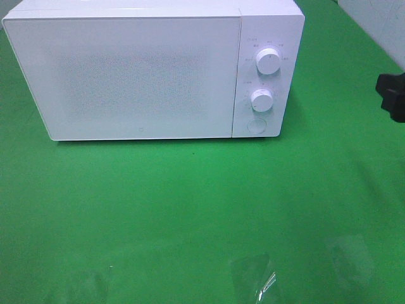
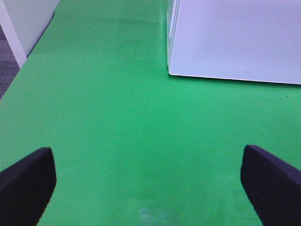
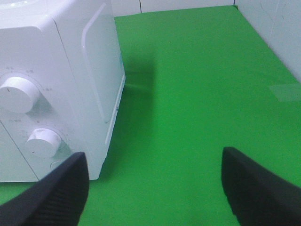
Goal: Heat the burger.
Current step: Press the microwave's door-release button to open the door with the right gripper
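Observation:
The white microwave has a round button (image 1: 257, 125) (image 3: 55, 165) below its lower knob. My right gripper needs to go there next and press it with closed fingers.
The burger does not show in any view. A white microwave (image 1: 126, 76) stands at the back of the green table with its door shut; two round knobs (image 1: 268, 62) and a button sit on its right panel. It also shows in the left wrist view (image 2: 235, 37) and the right wrist view (image 3: 56, 84). My left gripper (image 2: 146, 188) is open and empty above the green cloth, in front of the microwave's left corner. My right gripper (image 3: 155, 188) is open and empty to the right of the microwave's knob side; part of that arm (image 1: 392, 94) shows at the right edge.
The green cloth (image 1: 202, 209) covers the table. White walls (image 3: 277, 28) border it on the right and back, and a white panel (image 2: 23, 23) stands on the left. Pale glare patches (image 1: 253, 275) lie near the front edge.

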Controlling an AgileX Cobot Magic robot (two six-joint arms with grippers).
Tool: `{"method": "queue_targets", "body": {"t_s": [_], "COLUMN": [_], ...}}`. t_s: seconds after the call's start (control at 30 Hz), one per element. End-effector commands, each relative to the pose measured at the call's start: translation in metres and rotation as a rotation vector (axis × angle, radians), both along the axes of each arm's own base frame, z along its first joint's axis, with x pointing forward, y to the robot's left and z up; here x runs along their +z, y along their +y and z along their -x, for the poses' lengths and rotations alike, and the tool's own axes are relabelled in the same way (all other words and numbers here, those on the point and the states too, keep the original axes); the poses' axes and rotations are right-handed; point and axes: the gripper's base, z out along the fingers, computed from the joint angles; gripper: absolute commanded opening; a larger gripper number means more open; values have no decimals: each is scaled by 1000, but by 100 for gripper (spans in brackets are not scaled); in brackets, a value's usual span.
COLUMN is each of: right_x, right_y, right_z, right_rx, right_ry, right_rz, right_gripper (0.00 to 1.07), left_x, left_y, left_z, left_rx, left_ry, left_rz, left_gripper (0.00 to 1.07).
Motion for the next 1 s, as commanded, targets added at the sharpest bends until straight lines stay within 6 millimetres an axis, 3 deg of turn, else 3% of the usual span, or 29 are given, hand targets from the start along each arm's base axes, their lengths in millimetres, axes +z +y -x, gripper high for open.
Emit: {"method": "queue_targets", "body": {"t_s": [0.03, 0.23, 0.4, 1.0], "right_x": [-15, -34, -48, -65], "right_y": [0, 13, 37, 113], "right_z": [-6, -13, -18, -8], "right_rx": [-8, 0, -13, 73], "right_ry": [-48, -24, -51, -84], "right_rz": [-22, -28, -21, -15], "right_gripper": [76, 76, 76, 76], "left_x": [-1, -1, -1, -1], "left_y": [0, 0, 0, 0], "left_z": [2, 2, 2, 2], "left_rx": [5, 5, 5, 5], "left_ry": [-11, -11, -11, -11], "left_rz": [-8, -8, -8, -8], "left_gripper": [101, 101, 101, 101]}}
